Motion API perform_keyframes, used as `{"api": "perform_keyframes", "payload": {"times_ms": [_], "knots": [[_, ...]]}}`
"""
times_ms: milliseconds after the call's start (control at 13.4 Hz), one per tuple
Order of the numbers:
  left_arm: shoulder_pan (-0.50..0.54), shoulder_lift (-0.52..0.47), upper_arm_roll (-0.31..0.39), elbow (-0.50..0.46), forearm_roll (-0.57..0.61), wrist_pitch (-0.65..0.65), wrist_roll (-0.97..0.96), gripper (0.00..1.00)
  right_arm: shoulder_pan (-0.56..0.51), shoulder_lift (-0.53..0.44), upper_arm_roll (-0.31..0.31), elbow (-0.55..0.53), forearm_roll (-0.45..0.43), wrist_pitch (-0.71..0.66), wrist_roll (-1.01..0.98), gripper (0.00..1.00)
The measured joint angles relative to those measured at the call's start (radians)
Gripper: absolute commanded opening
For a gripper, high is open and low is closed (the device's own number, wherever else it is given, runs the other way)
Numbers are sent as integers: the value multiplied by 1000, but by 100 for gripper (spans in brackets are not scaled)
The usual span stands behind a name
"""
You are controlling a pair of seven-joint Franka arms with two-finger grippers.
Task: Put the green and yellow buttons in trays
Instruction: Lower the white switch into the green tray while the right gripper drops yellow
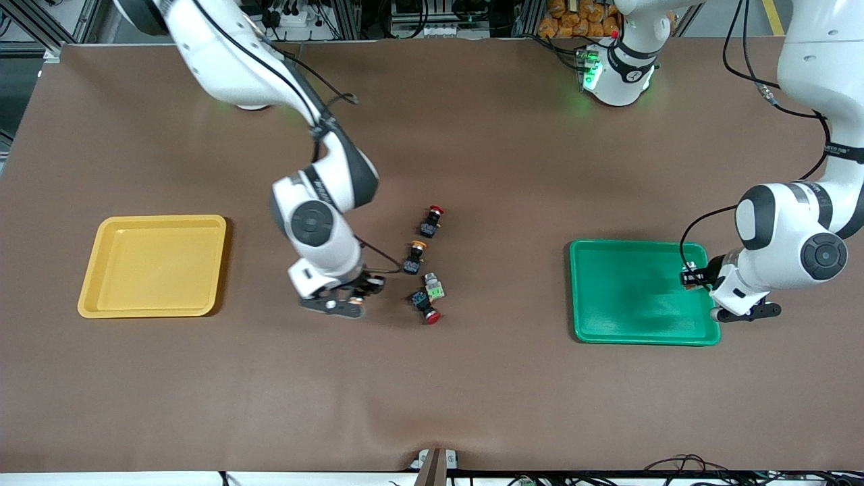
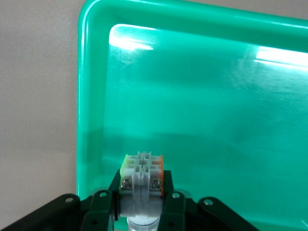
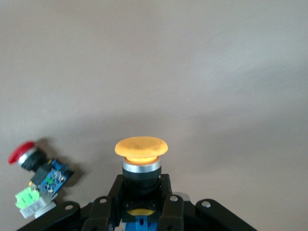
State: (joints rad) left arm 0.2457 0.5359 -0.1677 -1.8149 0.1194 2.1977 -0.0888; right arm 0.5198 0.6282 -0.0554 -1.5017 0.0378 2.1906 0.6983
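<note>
The robot's right gripper needs to release the yellow-capped button near the middle of the yellow tray's bottom (image 1: 142,260).
My right gripper (image 1: 364,289) is shut on a yellow-capped button (image 3: 140,150) and holds it low over the bare table, beside the loose buttons; in its wrist view the gripper (image 3: 141,188) clamps the black body. My left gripper (image 1: 691,277) is shut on a whitish-silver button (image 2: 142,180) with an orange-red block, over the green tray (image 1: 634,293) near its rim at the left arm's end. The tray floor (image 2: 216,120) is bare. Another yellow-capped button (image 1: 414,256) and a whitish button with a green block (image 1: 435,287) lie mid-table. The yellow tray (image 1: 154,264) holds nothing.
Two red-capped switches lie among the loose buttons, one farther from the camera (image 1: 432,221) and one nearer (image 1: 426,308). The nearer one (image 3: 33,161) and the green-block button (image 3: 29,199) show in the right wrist view.
</note>
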Motion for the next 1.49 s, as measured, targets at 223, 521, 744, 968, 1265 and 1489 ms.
{"api": "perform_keyframes", "payload": {"times_ms": [223, 521, 744, 968, 1265, 1489], "knots": [[2, 15, -2, -1, 0, 39, 8, 0, -95, -73, -2, -4, 0, -99, -101, 4], [2, 71, -4, -1, 0, 125, 8, 0, -191, -169, -3, -112, 0, -129, -228, 4], [1, 97, -5, 1, 0, 156, 8, 30, -292, -243, -6, -243, -1, -132, -386, 5], [1, 99, -6, 10, 0, 157, 8, 100, -443, -266, -8, -341, -2, -133, -613, 8], [-2, 72, -17, 33, 0, 142, 9, 100, -672, -256, -8, -380, -3, -131, -1001, 42], [-5, 5, -57, 36, 0, 51, -23, 100, -741, -237, -7, -383, -2, -142, -1112, 100]]}}
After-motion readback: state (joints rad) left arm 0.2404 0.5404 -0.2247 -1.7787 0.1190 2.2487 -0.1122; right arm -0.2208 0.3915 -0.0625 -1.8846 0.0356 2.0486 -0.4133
